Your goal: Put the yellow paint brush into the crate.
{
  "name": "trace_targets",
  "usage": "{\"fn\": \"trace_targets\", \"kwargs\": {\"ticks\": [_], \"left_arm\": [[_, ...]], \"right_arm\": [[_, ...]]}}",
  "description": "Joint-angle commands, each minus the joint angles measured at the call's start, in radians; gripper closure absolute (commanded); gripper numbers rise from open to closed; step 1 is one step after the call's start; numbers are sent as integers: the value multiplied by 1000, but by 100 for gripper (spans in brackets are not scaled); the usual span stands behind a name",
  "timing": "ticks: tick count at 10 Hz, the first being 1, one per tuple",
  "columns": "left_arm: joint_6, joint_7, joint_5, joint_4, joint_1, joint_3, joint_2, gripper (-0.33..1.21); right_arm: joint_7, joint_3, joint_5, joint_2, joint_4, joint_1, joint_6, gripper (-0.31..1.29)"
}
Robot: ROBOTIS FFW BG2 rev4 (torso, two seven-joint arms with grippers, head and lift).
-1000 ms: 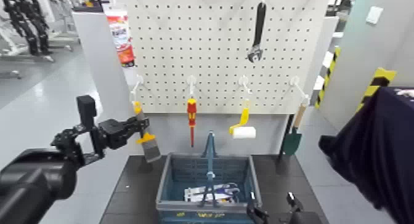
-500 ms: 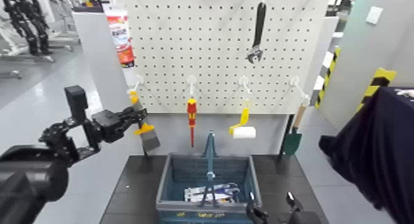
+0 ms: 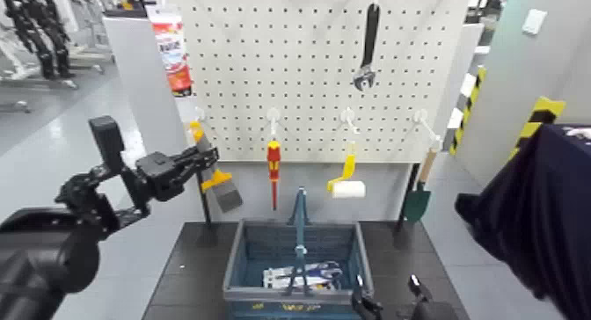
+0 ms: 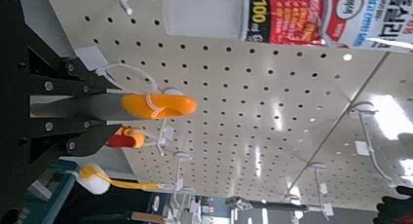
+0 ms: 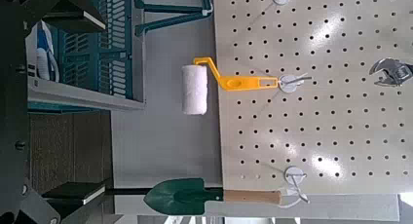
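Observation:
I will release the yellow paint brush from my left gripper beside the white-and-blue items in the crate (image 3: 266,269).
My left gripper (image 3: 195,163) is shut on the yellow paint brush (image 3: 224,193), held in the air in front of the pegboard's left side, above and left of the crate (image 3: 264,246). The brush is tilted: its handle tip points up towards a white peg hook and its grey bristles hang down to the right. In the left wrist view the orange-yellow handle (image 4: 156,105) sticks out from between the fingers (image 4: 68,136), with a white string loop through its end. The dark blue-grey crate stands on the black table with its tall middle handle upright. My right gripper (image 3: 390,301) waits open at the bottom edge.
On the pegboard (image 3: 308,77) hang a black wrench (image 3: 365,47), a red-and-yellow screwdriver (image 3: 273,165), a yellow-handled roller (image 3: 345,185) and a green trowel (image 3: 419,199). White-and-blue items (image 3: 299,275) lie in the crate. A dark cloth (image 3: 536,218) fills the right.
My left gripper has risen and shifted slightly right with the brush. The brush has tilted so its bristles swing out to the right. The right arm has stayed still.

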Motion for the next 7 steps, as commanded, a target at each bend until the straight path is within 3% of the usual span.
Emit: {"fn": "trace_targets", "kwargs": {"ticks": [1,5,7], "left_arm": [[4,28,112,-43,28,-6,-15,119],[-7,76,276,6,74,-34,-49,119],[-20,79,325,64,69,-101,-55,119]], "right_arm": [[0,0,0,0,0,0,0,15],[0,0,0,2,0,1,-1,15],[0,2,0,2,0,0,-3,15]]}}
